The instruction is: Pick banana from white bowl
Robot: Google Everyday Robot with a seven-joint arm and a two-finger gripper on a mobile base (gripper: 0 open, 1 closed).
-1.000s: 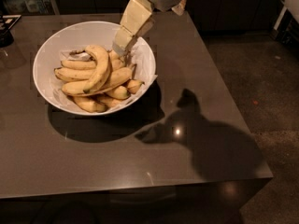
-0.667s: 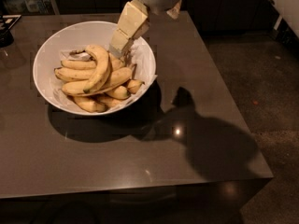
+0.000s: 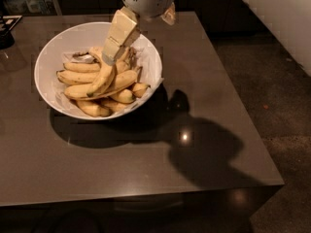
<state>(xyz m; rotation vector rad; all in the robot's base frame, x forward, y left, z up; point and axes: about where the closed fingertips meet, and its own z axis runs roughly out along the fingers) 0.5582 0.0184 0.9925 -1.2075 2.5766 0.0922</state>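
Note:
Next, I close on the curved banana's upper end [image 3: 108,64] atop the white bowl's pile.
The white bowl [image 3: 58,45] stands on the left part of the dark table and holds a pile of yellow bananas. The curved banana [image 3: 103,79] lies on top of the pile, its dark tip pointing to the lower left. My gripper [image 3: 110,57] reaches in from the top of the view and is still above the bowl, its cream-coloured end over the upper part of the curved banana.
The dark brown table [image 3: 194,81] has its right edge and front edge in view, with floor [image 3: 272,81] beyond to the right. Dark objects [image 3: 7,30] sit at the table's far left corner. The arm's shadow [image 3: 204,149] falls right of the bowl.
My gripper has moved left and a little lower in the view, over the bowl and not yet on the curved banana. The bananas and the bowl have not visibly moved.

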